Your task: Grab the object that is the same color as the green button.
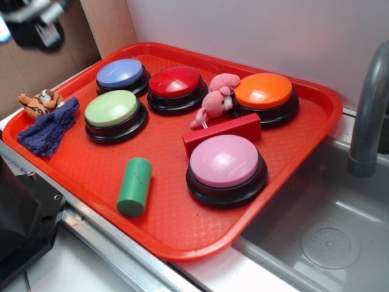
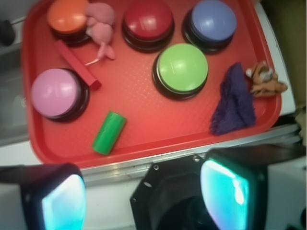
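Observation:
The robot's gripper will close on the front half (image 1: 133, 191) (image 2: 105, 141) of the green cylinder block, close to the front edge of the tray, because it matches the green button.
The green cylinder block (image 1: 135, 187) lies on its side near the front edge of the red tray (image 1: 176, 234); in the wrist view the block (image 2: 109, 132) lies towards the lower left. The green button (image 1: 112, 109) stands at the tray's left, with a pale green dome on a black base; it also shows in the wrist view (image 2: 182, 68). My gripper (image 2: 144, 194) is open and empty, its two fingers (image 2: 64, 201) wide apart, hovering off the tray's front edge. In the exterior view the gripper (image 1: 36, 23) is a blur at the top left, well above the tray.
On the tray are blue (image 1: 120, 73), red (image 1: 175, 82), orange (image 1: 264, 91) and pink (image 1: 224, 161) buttons, a red rectangular block (image 1: 222, 133), a pink plush toy (image 1: 216, 99), a purple cloth (image 1: 50, 128) and an orange toy (image 1: 39, 102). A grey faucet (image 1: 369, 109) and a sink stand to the right. A black base (image 1: 21, 213) sits at the front left.

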